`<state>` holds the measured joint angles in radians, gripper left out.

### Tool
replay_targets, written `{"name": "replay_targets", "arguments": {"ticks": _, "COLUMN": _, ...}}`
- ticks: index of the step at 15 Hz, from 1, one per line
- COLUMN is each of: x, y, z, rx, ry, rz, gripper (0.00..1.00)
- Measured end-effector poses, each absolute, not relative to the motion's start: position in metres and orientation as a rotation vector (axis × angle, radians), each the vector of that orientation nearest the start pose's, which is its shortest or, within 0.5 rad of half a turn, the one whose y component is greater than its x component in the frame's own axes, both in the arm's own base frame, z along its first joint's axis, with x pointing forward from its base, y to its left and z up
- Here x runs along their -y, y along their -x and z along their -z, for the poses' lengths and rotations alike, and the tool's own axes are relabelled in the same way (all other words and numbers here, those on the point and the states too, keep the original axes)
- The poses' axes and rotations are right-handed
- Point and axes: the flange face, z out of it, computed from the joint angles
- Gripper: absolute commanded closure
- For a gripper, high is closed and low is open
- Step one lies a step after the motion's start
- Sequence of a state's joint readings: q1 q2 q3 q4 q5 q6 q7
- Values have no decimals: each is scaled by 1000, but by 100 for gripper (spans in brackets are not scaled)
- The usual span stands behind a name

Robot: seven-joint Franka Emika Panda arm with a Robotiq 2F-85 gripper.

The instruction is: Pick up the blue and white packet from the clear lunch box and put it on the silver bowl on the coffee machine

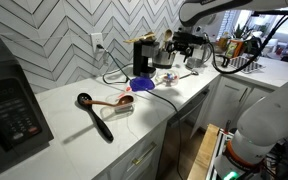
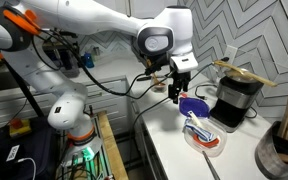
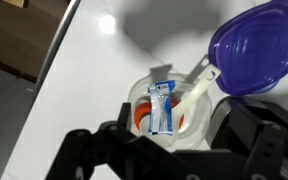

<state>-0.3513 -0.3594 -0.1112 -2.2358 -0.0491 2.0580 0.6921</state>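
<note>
The blue and white packet lies across the white spoon in the clear lunch box. Next, my gripper closes on the end of the blue and white packet [image 1: 168,76] [image 3: 162,127].
The blue and white packet [image 3: 162,106] lies in the clear lunch box [image 3: 142,93], next to a white spoon and something orange-red. The box also shows in both exterior views [image 1: 120,104] [image 2: 205,137]. My gripper [image 3: 174,160] is open and empty, hovering above the box with its dark fingers on either side of it in the wrist view. It hangs above the counter in both exterior views [image 2: 176,94] [image 1: 187,52]. The black coffee machine [image 1: 144,58] [image 2: 236,98] stands at the wall. The wooden spatula lies on top of it.
A flat bright blue item [image 1: 142,84] [image 2: 192,105] [image 3: 254,48] lies between the lunch box and the coffee machine. A black ladle [image 1: 95,115] lies on the counter. A large black microwave-like appliance [image 1: 9,100] stands at one end. The counter edge [image 3: 54,60] drops off beside the box.
</note>
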Motion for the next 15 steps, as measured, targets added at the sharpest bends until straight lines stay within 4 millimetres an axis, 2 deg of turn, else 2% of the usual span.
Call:
{"name": "replay_targets", "arguments": {"ticks": 2, "x": 219, "y": -407, "z": -523, "rx": -1759, "ry": 2582, "rz": 259, "gripper": 0}}
{"name": "replay_targets", "arguments": {"ticks": 7, "x": 216, "y": -410, "z": -525, "rx": -1754, "ry": 2582, "rz": 268, "gripper": 0}}
{"name": "replay_targets", "arguments": {"ticks": 9, "x": 223, "y": -415, "z": -517, "rx": -1773, "ry": 2561, "rz": 286, "gripper": 0}}
{"name": "replay_targets", "arguments": {"ticks": 13, "x": 260, "y": -429, "z": -465, "rx": -1837, "ry": 2528, "rz": 234, "gripper": 0}}
{"name": "replay_targets", "arguments": {"ticks": 15, "x": 275, "y": -436, "z": -447, "rx": -1843, "ry": 2523, "rz": 182, "gripper": 0}}
